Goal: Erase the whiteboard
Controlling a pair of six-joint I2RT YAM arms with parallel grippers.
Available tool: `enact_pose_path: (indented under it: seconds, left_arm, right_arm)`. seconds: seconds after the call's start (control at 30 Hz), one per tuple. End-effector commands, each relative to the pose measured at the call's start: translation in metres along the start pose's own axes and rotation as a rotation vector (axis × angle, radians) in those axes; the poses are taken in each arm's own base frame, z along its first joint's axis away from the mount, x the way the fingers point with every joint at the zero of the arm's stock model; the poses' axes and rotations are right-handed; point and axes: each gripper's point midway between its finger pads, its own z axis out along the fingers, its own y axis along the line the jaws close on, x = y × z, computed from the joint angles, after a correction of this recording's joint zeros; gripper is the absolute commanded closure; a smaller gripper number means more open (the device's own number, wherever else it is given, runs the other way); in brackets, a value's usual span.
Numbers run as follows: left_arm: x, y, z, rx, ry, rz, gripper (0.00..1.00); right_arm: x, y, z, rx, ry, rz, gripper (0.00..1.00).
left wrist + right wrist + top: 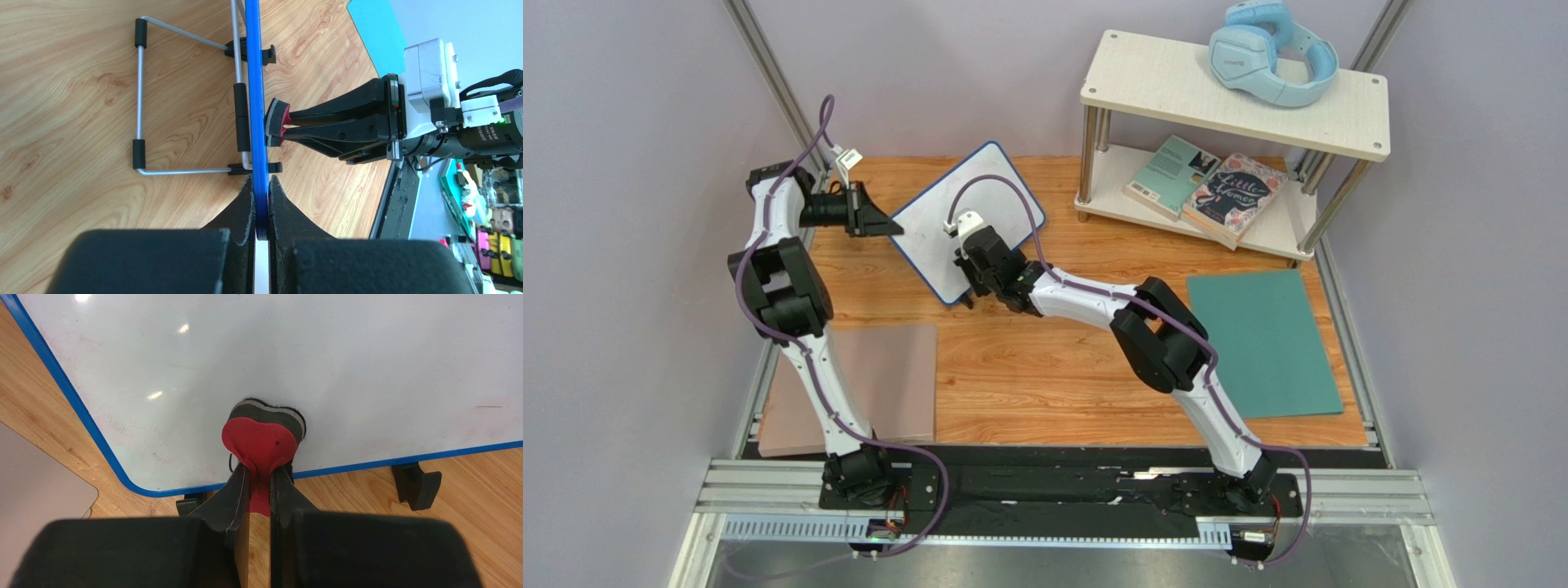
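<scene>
My right gripper is going to set the red eraser down on the bare wood [1087,321] between the whiteboard and the teal mat.
The whiteboard [995,208] has a blue frame and stands tilted on black feet at the back of the wooden table. My left gripper [895,228] is shut on its left frame edge; the left wrist view shows the frame [255,92] edge-on between my jaws [262,190]. My right gripper [967,284] is shut on a red, felt-backed eraser [261,438] and presses it on the board's lower part [307,367]. The board looks almost blank, with one faint thin mark [491,407] near its lower right. The eraser also shows in the left wrist view [277,121].
A wire stand [140,104] props the board from behind. A white two-level shelf [1234,92] at the back right carries blue headphones [1271,52] and books [1204,184]. A teal mat [1263,343] lies at the right, a pinkish-brown mat [879,380] at the front left.
</scene>
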Motion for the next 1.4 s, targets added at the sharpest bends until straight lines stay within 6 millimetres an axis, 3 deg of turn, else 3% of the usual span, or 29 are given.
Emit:
enact_pose_path:
  seconds: [0.0,0.5,0.63,0.87,1.07,1.1,1.13,1.23,1.37]
  left_arm:
    - [0.045,-0.050,0.008,0.085,0.175,-0.256,1.00]
    - [0.044,-0.048,0.009,0.081,0.178,-0.264,1.00]
    - [0.044,-0.049,0.008,0.078,0.181,-0.265,1.00]
    - [0.046,-0.050,0.008,0.081,0.184,-0.270,1.00]
    - [0.048,-0.051,0.009,0.090,0.176,-0.271,1.00]
    - [0.048,-0.052,0.009,0.092,0.178,-0.273,1.00]
    - [0.048,-0.052,0.008,0.091,0.177,-0.270,1.00]
    - [0.049,-0.055,0.008,0.090,0.180,-0.260,1.00]
    - [0.047,-0.056,0.004,0.084,0.172,-0.255,1.00]
  right_arm:
    - [-0.054,0.038,0.015,-0.129,-0.220,0.047,1.00]
    - [-0.064,0.058,0.021,-0.232,-0.262,0.059,1.00]
    - [-0.070,0.038,0.030,-0.159,-0.254,0.083,1.00]
    - [-0.047,-0.011,0.031,-0.044,-0.155,0.196,1.00]
    - [-0.084,-0.058,0.001,0.023,-0.232,0.254,1.00]
    - [-0.081,-0.065,-0.003,0.038,-0.230,0.258,1.00]
    - [-0.102,-0.073,-0.020,0.044,-0.279,0.269,1.00]
    - [-0.120,-0.090,-0.050,0.070,-0.323,0.274,1.00]
    - [-0.119,-0.107,-0.086,0.130,-0.304,0.260,1.00]
